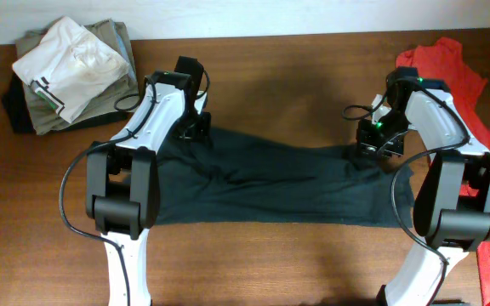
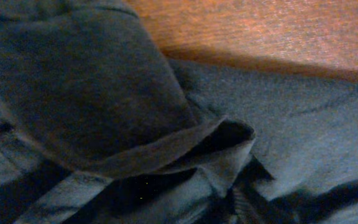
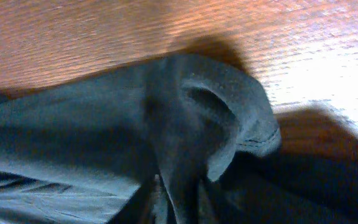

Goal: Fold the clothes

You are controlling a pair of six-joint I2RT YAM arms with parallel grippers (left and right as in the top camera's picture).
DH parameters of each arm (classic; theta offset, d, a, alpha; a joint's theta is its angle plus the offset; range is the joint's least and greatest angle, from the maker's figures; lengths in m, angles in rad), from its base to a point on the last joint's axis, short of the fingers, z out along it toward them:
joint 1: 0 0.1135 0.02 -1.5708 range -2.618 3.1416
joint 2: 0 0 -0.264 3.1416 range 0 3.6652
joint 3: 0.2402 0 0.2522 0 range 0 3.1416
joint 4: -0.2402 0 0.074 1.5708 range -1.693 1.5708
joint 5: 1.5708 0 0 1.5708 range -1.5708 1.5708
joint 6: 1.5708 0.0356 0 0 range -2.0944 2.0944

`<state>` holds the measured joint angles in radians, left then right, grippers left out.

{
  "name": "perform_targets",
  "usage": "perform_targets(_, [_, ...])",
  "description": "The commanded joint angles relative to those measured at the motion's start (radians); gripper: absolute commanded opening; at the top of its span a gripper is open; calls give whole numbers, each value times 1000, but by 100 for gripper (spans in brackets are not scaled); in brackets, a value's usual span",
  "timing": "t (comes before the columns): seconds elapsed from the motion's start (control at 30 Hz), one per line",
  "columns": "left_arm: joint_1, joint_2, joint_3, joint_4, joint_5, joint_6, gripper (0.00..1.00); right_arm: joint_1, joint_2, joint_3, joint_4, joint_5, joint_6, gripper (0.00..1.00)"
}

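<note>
Next, I take the creased cloth nearer the front (image 1: 179, 168) with my left gripper and pull it away from my right gripper, because a folded hem lies doubled over the body of the black shirt.
The charcoal-black T-shirt (image 1: 270, 183) lies stretched across the middle of the wooden table (image 1: 287, 76), and no white letters show. My left gripper (image 1: 196, 129) is at the shirt's back left corner, shut on a bunch of fabric. My right gripper (image 1: 379, 146) is at the back right corner, shut on fabric. In the left wrist view the shirt (image 2: 104, 93) fills most of the frame, with bare wood at the top right, and runs down into the jaws (image 2: 229, 208). In the right wrist view the shirt (image 3: 104, 137) is pinched into a ridge between the fingers (image 3: 179, 205).
A stack of folded white and khaki garments (image 1: 71, 72) sits at the back left corner. A red-orange shirt (image 1: 475, 110) lies along the right edge, close behind the right arm. Bare wood shows behind and in front of the black shirt.
</note>
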<state>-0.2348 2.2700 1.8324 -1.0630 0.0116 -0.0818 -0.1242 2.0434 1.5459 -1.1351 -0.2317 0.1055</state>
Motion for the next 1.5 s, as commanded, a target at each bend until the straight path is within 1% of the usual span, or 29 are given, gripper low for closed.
perform_targets(0.0, [18,10,-3,0,7,-4,13,13,11,-11,3,-12,7,4])
perform_targets(0.07, [18,5,4,-25,7,-4,8,13,11,-11,-5,-12,7,4])
perform_targets(0.13, [23,-40,5,-69,6,-4,7,12,11,-11,-20,-3,16,4])
perform_targets(0.17, [29,-85,5,-104,-19,-5,7,12,11,-11,-25,65,94,4])
perform_targets(0.27, [33,-159,5,-277,-63,-5,11,-5,-23,-11,-33,112,200,4])
perform_targets(0.33, [33,-159,5,-352,-90,-16,11,-8,-105,-11,-74,113,211,4])
perform_targets(0.37, [33,-159,-4,-370,-103,-18,24,-7,-163,-11,-126,112,211,4])
perform_targets(0.4, [33,-159,-27,-402,-103,-19,25,-6,-214,-11,-188,112,211,4])
perform_targets(0.5, [33,-159,-138,-378,-107,-19,24,-6,-277,-30,-278,113,210,4])
perform_targets(0.53, [33,-159,-184,-367,-109,-24,24,0,-301,-99,-283,113,206,4])
perform_targets(0.63, [33,-159,-253,-371,-169,-86,23,5,-388,-311,-159,113,259,4])
perform_targets(0.7, [33,-159,-323,-367,-170,-88,22,5,-435,-399,-91,113,317,4])
perform_targets(0.73, [33,-159,-376,-330,-170,-135,22,5,-436,-437,-49,112,357,4])
perform_targets(0.8, [33,-159,-390,-304,-170,-142,23,5,-436,-513,38,113,431,4])
perform_targets(0.83, [33,-159,-390,-293,-170,-142,35,5,-436,-557,90,113,468,4])
perform_targets(0.87, [33,-159,-390,-290,-170,-142,61,4,-436,-569,116,138,477,4])
perform_targets(0.93, [36,-164,-389,-285,-178,-142,65,-12,-437,-551,119,184,502,6])
perform_targets(1.0, [44,-232,-356,-292,-200,-154,64,-91,-438,-483,71,185,481,16])
perform_targets(1.03, [43,-319,-322,-283,-200,-153,64,-147,-438,-434,31,184,433,75])
perform_targets(1.07, [43,-396,-310,-256,-197,-153,64,-181,-438,-414,8,183,405,99])
perform_targets(1.1, [43,-459,-310,-225,-177,-152,64,-197,-438,-414,5,150,365,99])
perform_targets(1.13, [40,-472,-310,-199,-100,-102,63,-187,-438,-415,9,38,275,99])
perform_targets(1.17, [34,-460,-321,-157,42,-27,59,-159,-436,-415,13,-60,188,96])
perform_targets(1.2, [22,-446,-342,-120,115,9,50,-113,-435,-419,19,-72,160,70])
perform_targets(1.23, [5,-423,-377,-69,122,9,32,-66,-435,-438,47,-68,160,40])
perform_targets(1.3, [0,-357,-406,-17,123,8,11,-8,-432,-493,118,-70,194,13])
perform_targets(1.33, [4,-317,-409,3,123,8,2,3,-432,-523,153,-72,203,8])
perform_targets(1.37, [11,-280,-409,20,121,8,1,6,-431,-551,179,-75,224,4])
perform_targets(1.47, [102,-192,-409,43,15,-40,1,6,-430,-682,325,-75,294,4])
